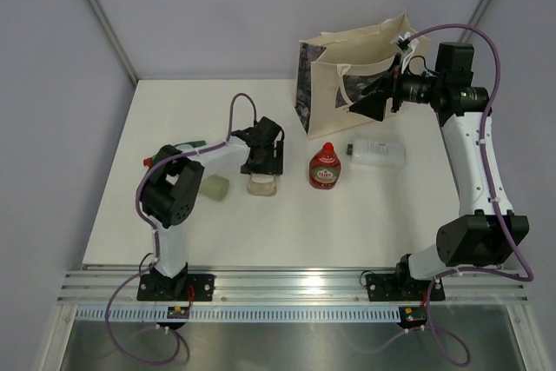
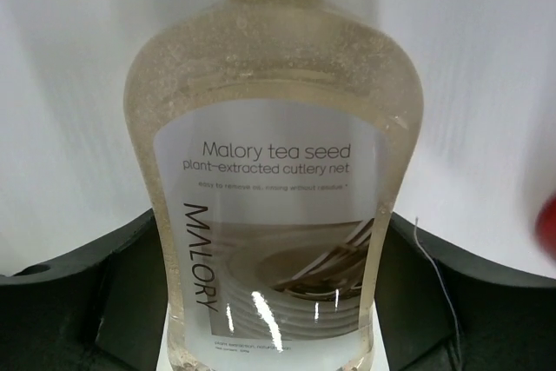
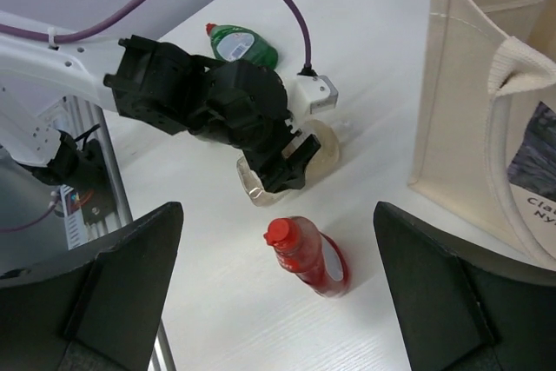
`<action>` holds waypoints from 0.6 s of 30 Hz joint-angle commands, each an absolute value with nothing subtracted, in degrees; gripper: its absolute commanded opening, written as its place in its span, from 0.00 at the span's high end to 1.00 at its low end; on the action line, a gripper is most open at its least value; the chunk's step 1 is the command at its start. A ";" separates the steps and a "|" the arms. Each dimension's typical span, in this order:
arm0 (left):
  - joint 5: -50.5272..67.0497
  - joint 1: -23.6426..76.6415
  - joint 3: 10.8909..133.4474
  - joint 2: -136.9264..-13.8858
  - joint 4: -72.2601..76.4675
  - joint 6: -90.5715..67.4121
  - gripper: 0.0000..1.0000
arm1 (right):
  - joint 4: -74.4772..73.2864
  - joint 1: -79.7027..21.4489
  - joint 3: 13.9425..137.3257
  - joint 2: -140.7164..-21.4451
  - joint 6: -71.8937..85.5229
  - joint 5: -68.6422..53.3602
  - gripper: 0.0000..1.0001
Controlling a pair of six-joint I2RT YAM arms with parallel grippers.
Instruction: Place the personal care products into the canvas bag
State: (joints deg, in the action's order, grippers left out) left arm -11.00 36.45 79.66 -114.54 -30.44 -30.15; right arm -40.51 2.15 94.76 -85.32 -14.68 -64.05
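My left gripper should lift the clear bottle toward my right gripper. Next, my right gripper should grab the middle of the clear bottle's body (image 1: 262, 176) (image 3: 318, 155).
My left gripper (image 1: 261, 165) reaches down onto a clear bottle (image 1: 261, 185) lying on the table. In the left wrist view its fingers (image 2: 104, 293) press both sides of this bottle (image 2: 274, 128), labelled "Malory tea seed". The squat red bottle (image 1: 326, 168) stands to its right. A second clear bottle (image 1: 378, 153) lies beyond. The canvas bag (image 1: 334, 76) stands at the back. My right gripper (image 1: 367, 103) hangs open and empty in front of the bag. The green bottle (image 3: 239, 43) and the pale-green cylinder (image 1: 215, 187) lie by the left arm. The white cylinder and the peach flask are not in view.
The left arm's purple cable (image 1: 239, 106) loops above the table behind the left gripper. The table's near edge meets an aluminium rail (image 1: 295, 284) carrying both arm bases. Grey walls (image 1: 52, 84) close off the left side and the back.
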 commanded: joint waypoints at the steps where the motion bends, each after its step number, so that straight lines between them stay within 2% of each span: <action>1: 1.12 31.91 69.04 -103.21 -22.11 -30.41 1.00 | -40.07 -1.91 96.86 -83.58 -12.39 -65.58 0.00; 6: 20.53 26.02 56.88 -88.11 -4.70 -31.64 1.00 | -40.62 -10.53 95.02 -83.67 -10.56 -58.28 0.01; 12: 29.52 23.91 47.38 -76.92 4.91 -31.55 1.00 | -33.07 -21.52 92.91 -88.33 8.58 -50.46 0.01; 14: 30.23 23.82 44.75 -72.44 6.50 -31.64 1.00 | -25.62 -25.37 89.58 -88.59 20.61 -42.14 0.01; 16: 29.97 23.73 43.69 -69.80 7.64 -32.17 1.00 | -24.35 -28.46 89.03 -89.55 28.34 -28.91 0.00; 18: 30.06 23.73 42.72 -66.89 8.17 -32.78 1.00 | -25.83 -32.25 90.52 -91.13 31.45 -21.57 0.01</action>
